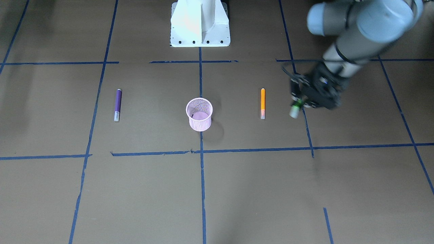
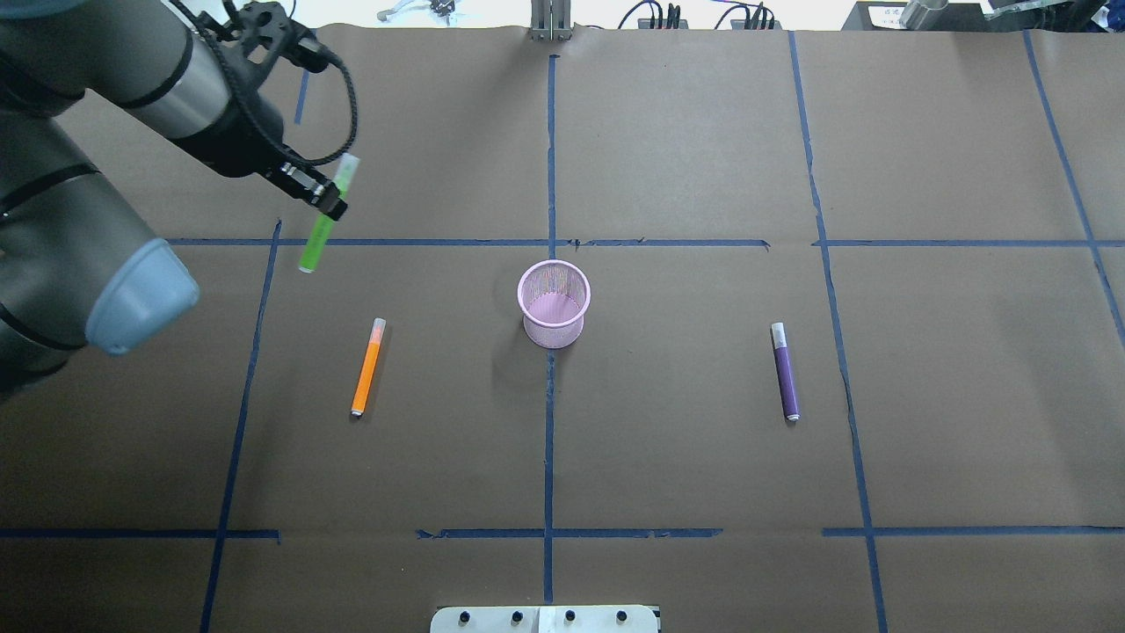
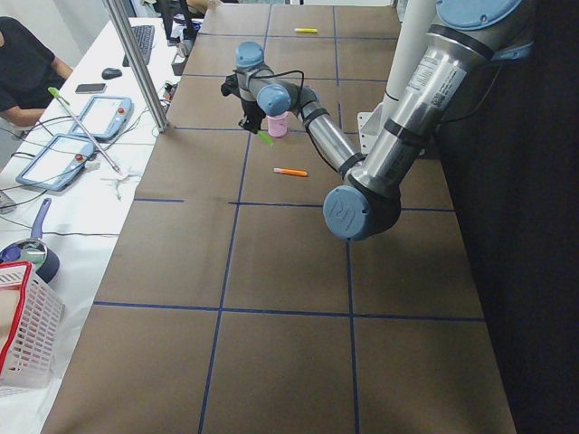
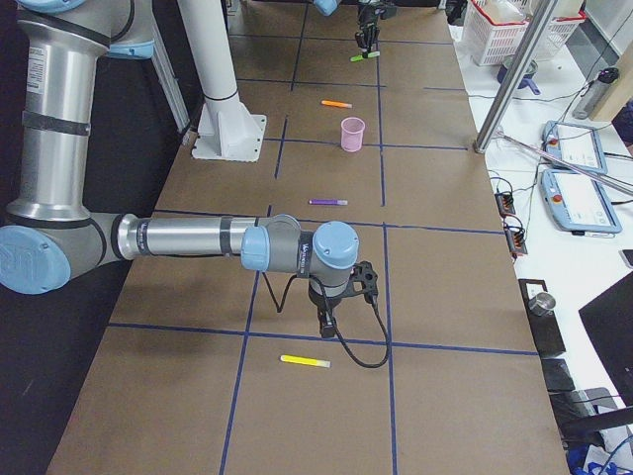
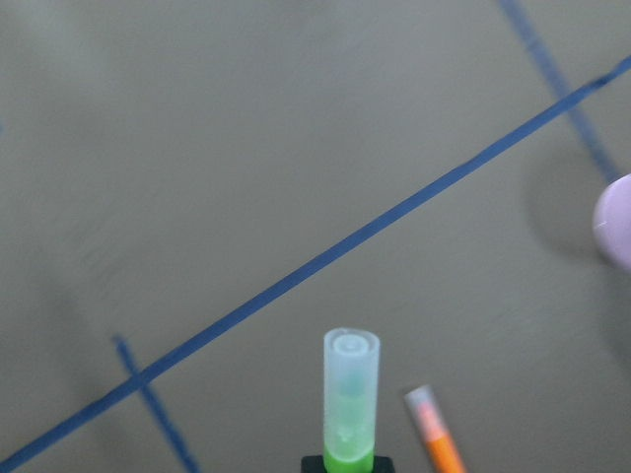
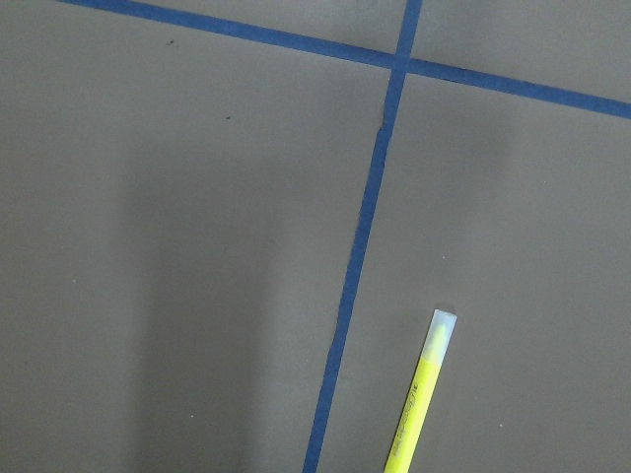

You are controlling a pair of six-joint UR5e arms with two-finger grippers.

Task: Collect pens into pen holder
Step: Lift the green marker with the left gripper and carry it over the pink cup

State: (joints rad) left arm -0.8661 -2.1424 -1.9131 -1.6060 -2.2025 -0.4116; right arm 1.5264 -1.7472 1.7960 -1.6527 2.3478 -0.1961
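My left gripper has the green pen, tilted in the air to the left of the holder. It will let the pen go inside the pink mesh pen holder [image 1: 198, 105], near the rim facing the white base.
My left gripper [image 2: 330, 200] is shut on the green pen [image 2: 315, 246] and holds it tilted in the air, left of and beyond the pink mesh pen holder [image 2: 554, 303]. The pen's pale cap shows in the left wrist view [image 5: 350, 394]. The orange pen [image 2: 367, 367] lies flat left of the holder. The purple pen [image 2: 785, 371] lies flat to its right. The holder stands upright with no pen showing in it [image 1: 199, 114]. My right gripper [image 4: 326, 319] shows only in the exterior right view, far from the holder, so I cannot tell whether it is open or shut.
A yellow pen [image 4: 305, 362] lies on the table just beside the right gripper and shows in the right wrist view [image 6: 419, 404]. Blue tape lines grid the brown table. The robot's white base [image 1: 200, 30] stands at the table's edge. Tablets and cables lie beyond the far edge.
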